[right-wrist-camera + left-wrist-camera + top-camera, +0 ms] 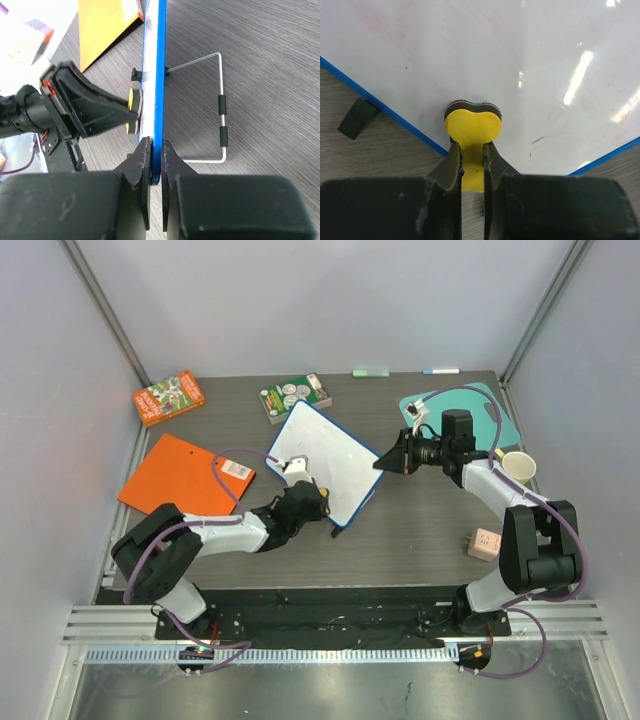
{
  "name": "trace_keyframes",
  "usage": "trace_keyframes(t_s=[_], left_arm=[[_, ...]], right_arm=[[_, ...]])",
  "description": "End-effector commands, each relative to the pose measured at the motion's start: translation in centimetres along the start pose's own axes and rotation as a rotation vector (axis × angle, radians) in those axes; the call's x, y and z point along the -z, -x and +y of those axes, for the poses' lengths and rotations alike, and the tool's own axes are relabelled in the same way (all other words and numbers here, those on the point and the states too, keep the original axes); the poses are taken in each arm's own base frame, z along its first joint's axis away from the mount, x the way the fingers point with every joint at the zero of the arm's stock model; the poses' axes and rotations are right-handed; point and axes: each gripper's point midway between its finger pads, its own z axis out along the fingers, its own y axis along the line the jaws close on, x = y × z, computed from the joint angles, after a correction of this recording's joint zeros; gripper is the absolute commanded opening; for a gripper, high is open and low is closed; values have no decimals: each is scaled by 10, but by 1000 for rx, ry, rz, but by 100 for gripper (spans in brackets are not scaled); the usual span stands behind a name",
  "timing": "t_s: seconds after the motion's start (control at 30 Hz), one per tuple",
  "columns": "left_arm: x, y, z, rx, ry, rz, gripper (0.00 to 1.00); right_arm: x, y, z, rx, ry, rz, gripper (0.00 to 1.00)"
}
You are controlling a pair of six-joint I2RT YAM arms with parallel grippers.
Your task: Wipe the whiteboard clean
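Note:
Next, my left gripper lets go of the yellow eraser on the table point(255, 503) next to the flat orange board, facing the whiteboard.
The whiteboard point(325, 458), white with a thin blue frame, stands tilted in the middle of the table on a wire stand point(220, 112). My right gripper point(385, 462) is shut on the board's right edge point(160, 90) and holds it. My left gripper point(305, 502) is shut on a yellow eraser point(472, 127) whose dark pad presses against the board's white face point(520, 60) near its lower blue edge. A few faint dark marks point(537, 140) show to the right of the eraser. A black foot point(357, 118) sits at the board's lower left.
A flat orange board point(185, 475) lies at the left, a teal cutting board point(470, 410) at the back right. Two card boxes point(168, 397) point(296, 397) lie at the back. A cup point(518, 467) and a small pink block point(485, 542) stand at the right.

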Motion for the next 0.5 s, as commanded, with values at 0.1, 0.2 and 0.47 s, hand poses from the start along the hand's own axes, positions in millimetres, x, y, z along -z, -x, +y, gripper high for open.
trace_keyframes(t_s=[0.1, 0.2, 0.47], left_arm=[[-27, 48, 4, -15, 20, -70, 0], [-34, 56, -18, -20, -56, -60, 0], [-40, 91, -40, -84, -81, -118, 0]], right_arm=[[3, 22, 17, 148, 52, -37, 1], [3, 21, 17, 149, 53, -35, 1], [2, 21, 18, 153, 55, -34, 1]])
